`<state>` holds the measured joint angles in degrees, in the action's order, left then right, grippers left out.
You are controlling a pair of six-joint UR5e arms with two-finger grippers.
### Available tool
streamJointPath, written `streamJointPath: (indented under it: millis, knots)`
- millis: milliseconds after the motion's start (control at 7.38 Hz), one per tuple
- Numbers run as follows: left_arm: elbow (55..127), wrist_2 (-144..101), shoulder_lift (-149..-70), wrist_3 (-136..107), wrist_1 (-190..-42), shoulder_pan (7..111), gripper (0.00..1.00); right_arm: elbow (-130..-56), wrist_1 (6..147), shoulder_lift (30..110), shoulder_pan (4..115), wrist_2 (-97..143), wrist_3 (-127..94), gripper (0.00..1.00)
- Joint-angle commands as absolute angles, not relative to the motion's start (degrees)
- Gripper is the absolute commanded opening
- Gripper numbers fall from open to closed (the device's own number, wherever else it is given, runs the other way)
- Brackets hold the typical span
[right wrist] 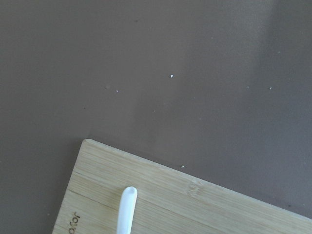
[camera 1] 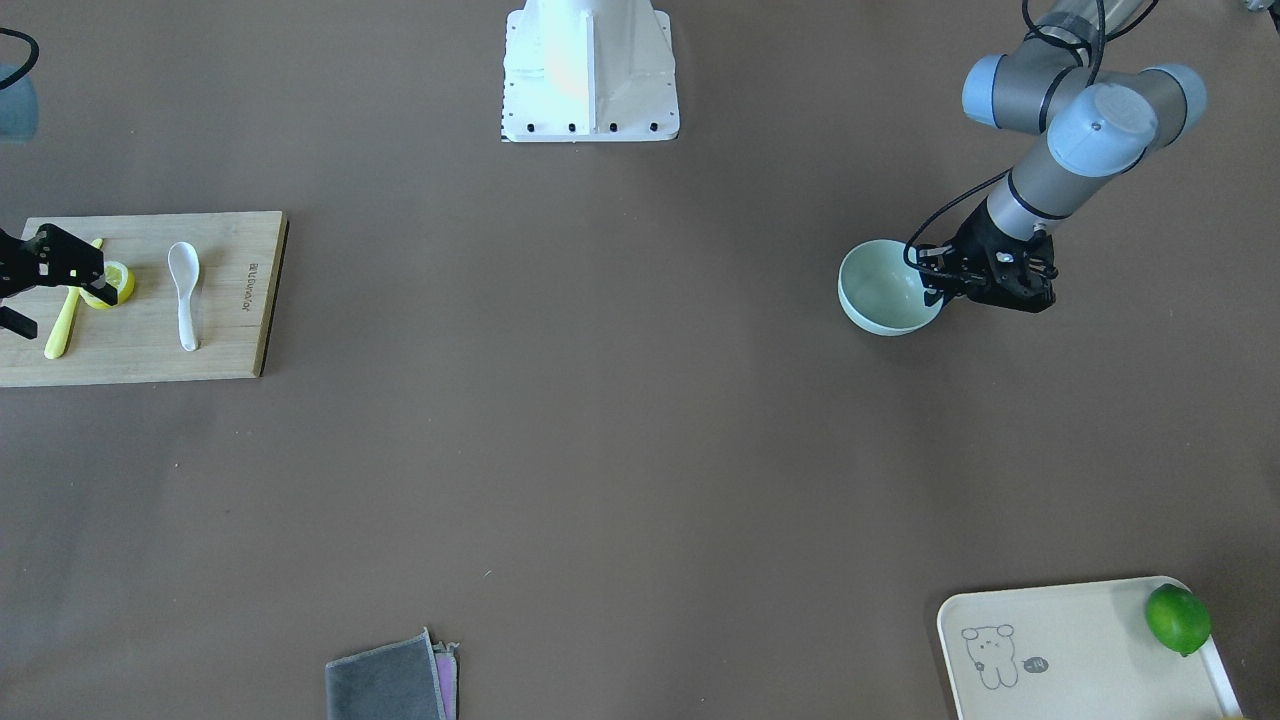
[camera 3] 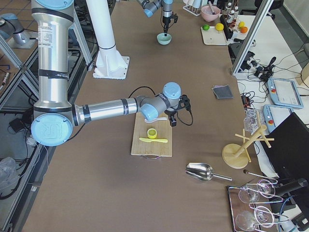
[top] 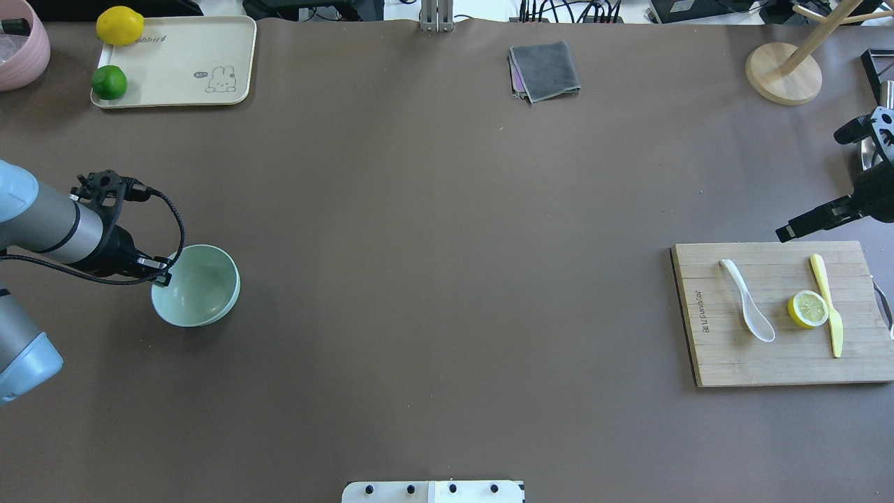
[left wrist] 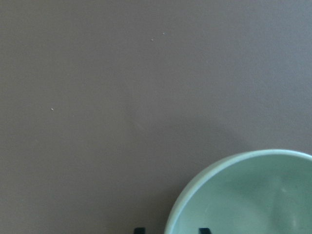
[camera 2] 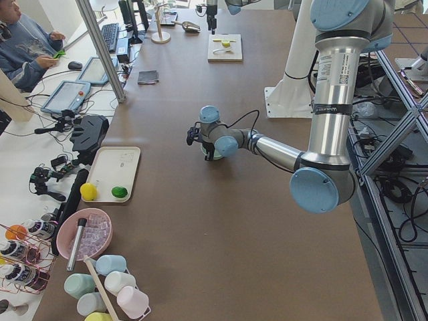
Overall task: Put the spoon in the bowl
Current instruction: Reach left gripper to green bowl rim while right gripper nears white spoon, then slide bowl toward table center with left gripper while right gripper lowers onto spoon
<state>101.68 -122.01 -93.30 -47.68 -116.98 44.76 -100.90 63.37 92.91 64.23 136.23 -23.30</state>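
Next, I move my right gripper to the white spoon on the cutting board and close it on the middle of the spoon's handle (camera 1: 185, 311) (right wrist: 124, 227).
The white spoon (camera 1: 185, 295) lies on a wooden cutting board (camera 1: 240, 300), scoop towards the robot; it also shows in the overhead view (top: 747, 311), and its handle tip shows in the right wrist view (right wrist: 126, 209). The mint-green bowl (camera 1: 885, 290) stands empty on the table at the other side (top: 199, 286). My left gripper (camera 1: 932, 293) is at the bowl's rim, and its fingertips (left wrist: 139, 229) straddle the rim (left wrist: 175, 214) with a gap, closing. My right gripper (camera 1: 62, 312) hovers open above the board's outer end, apart from the spoon.
On the board a lemon half (top: 808, 309) and a yellow plastic knife (top: 827, 307) lie beside the spoon. A cream tray (top: 181, 63) with a lime (top: 109, 82) and a lemon (top: 120, 25), a grey cloth (top: 545, 70) and a wooden stand (top: 782, 73) line the far edge.
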Motion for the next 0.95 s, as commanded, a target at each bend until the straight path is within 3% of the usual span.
streamJointPath:
  millis: [0,814]
  knots:
    - [104.05,-122.34,-95.08,-48.33,-116.81,44.74,0.00,-100.99,63.37,92.64,64.07,136.14,-24.07,1.00]
    - [103.80,-113.51,-120.03,-69.78,-101.63,32.03,0.00,-101.69,63.63,91.14,51.36,125.53,-35.95,1.00]
